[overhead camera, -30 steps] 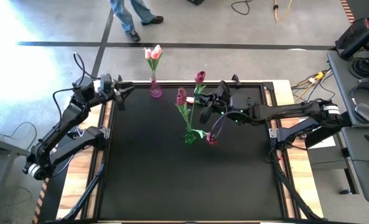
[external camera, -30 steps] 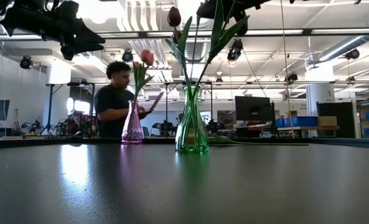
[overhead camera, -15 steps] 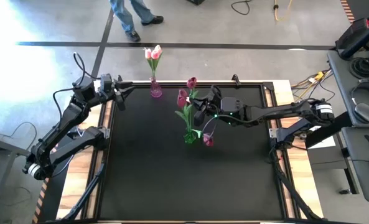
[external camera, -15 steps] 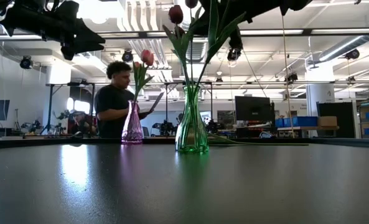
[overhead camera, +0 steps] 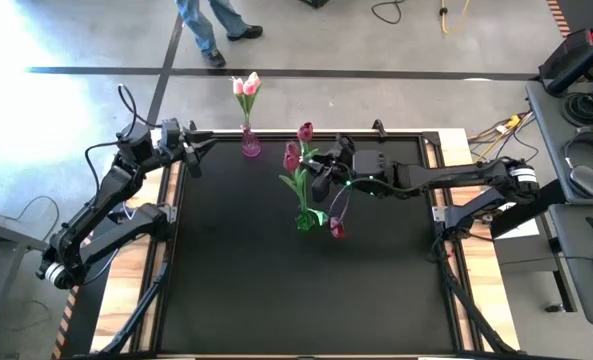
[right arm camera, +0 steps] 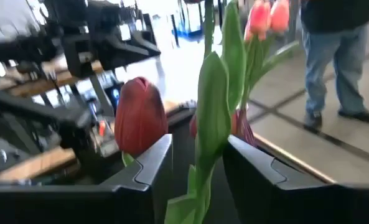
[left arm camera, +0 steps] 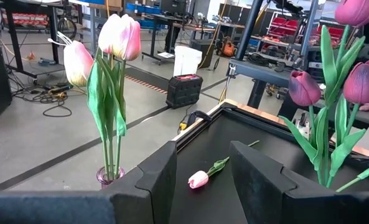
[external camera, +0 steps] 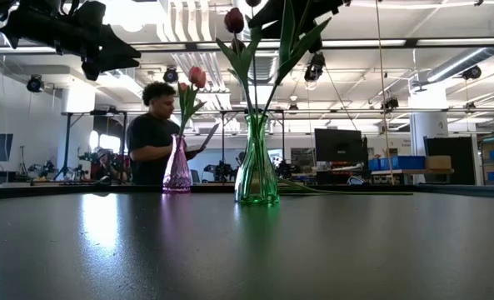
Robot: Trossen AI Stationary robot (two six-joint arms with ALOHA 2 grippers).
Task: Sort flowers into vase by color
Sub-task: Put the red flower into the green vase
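Note:
My right fingers surround the tall magenta tulip's broad leaf; I should grip lower, by its stem (right arm camera: 203,193), before placing it in the green vase.
A green vase (overhead camera: 304,220) stands mid-table with dark magenta tulips (overhead camera: 292,155) upright in it. The tallest magenta tulip (overhead camera: 305,131) rises between the fingers of my open right gripper (right arm camera: 200,168), which hangs above the vase (external camera: 256,162). Another magenta head (overhead camera: 337,228) shows low, just right of the vase. A pink vase (overhead camera: 249,143) at the far edge holds pale pink tulips (left arm camera: 119,34). One pale tulip (left arm camera: 198,179) lies flat on the table. My left gripper (left arm camera: 203,180) waits open at the far left corner. My right gripper has a finger on each side of the tall magenta tulip's stem and leaf (right arm camera: 212,124), coming level from the table's right. The fingers stand apart, and I cannot tell whether either one touches the leaf. The tulip stands upright in the green vase.
A person (external camera: 151,133) stands beyond the table's far edge, with legs (overhead camera: 211,25) showing in the high view. The table's raised frame (overhead camera: 171,250) runs along its sides. The near half of the black tabletop (overhead camera: 306,300) is bare.
My right gripper has gone toward the table's left edge, carrying the tall magenta tulip over the green vase. The tulip's head now stands close beside the other magenta heads. In the last half second the arm has hardly moved.

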